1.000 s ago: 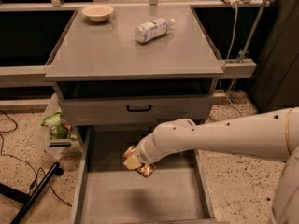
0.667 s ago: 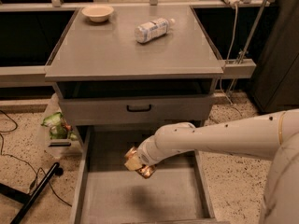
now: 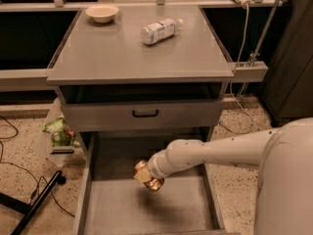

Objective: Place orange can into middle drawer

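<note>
Next, my gripper releases the orange can on the open drawer's bottom, near its centre (image 3: 144,190), lined up with the black handle.
The orange can (image 3: 145,176) is shiny orange-gold and tilted. It hangs in the air over the front half of the open middle drawer (image 3: 117,210), a broad grey tray with low side walls. My gripper (image 3: 151,174) is at the end of the white arm, which reaches in from the right. It is shut on the orange can, and the can's shadow falls on the drawer floor below. The fingers themselves are mostly hidden by the can and wrist.
Above the open drawer is a closed grey drawer front with a black handle (image 3: 145,113). On the cabinet top lie a clear plastic bottle (image 3: 159,30) and a beige bowl (image 3: 102,12). A green bag (image 3: 59,132) and a black stand leg (image 3: 36,204) are on the floor at left.
The gripper with the orange can has moved slightly down and forward over the drawer. Nothing else has moved.
</note>
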You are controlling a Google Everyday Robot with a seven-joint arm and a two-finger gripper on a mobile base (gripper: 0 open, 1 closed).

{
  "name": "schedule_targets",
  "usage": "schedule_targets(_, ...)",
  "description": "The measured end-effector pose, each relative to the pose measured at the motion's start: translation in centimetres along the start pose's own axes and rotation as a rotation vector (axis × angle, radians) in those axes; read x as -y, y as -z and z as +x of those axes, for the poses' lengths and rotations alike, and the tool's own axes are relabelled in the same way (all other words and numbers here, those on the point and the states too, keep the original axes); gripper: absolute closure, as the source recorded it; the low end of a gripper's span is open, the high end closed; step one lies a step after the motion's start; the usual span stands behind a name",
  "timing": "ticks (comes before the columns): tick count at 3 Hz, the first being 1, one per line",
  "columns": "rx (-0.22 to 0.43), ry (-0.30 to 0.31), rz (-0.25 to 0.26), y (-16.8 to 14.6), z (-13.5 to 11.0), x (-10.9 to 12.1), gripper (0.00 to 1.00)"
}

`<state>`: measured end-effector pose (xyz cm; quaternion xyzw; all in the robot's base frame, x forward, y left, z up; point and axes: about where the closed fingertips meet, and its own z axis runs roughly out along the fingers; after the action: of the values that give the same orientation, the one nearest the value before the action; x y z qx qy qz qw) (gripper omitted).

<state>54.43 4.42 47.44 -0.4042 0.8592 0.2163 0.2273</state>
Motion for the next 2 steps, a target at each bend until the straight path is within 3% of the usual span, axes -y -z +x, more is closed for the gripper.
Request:
schedule_targets(1, 0.020, -0.009, -0.012, -1.4, 1.2, 0.5, 1.00)
schedule_targets(2, 0.100, -0.041, -0.062, -3.7, 2.3, 0.8, 1.00)
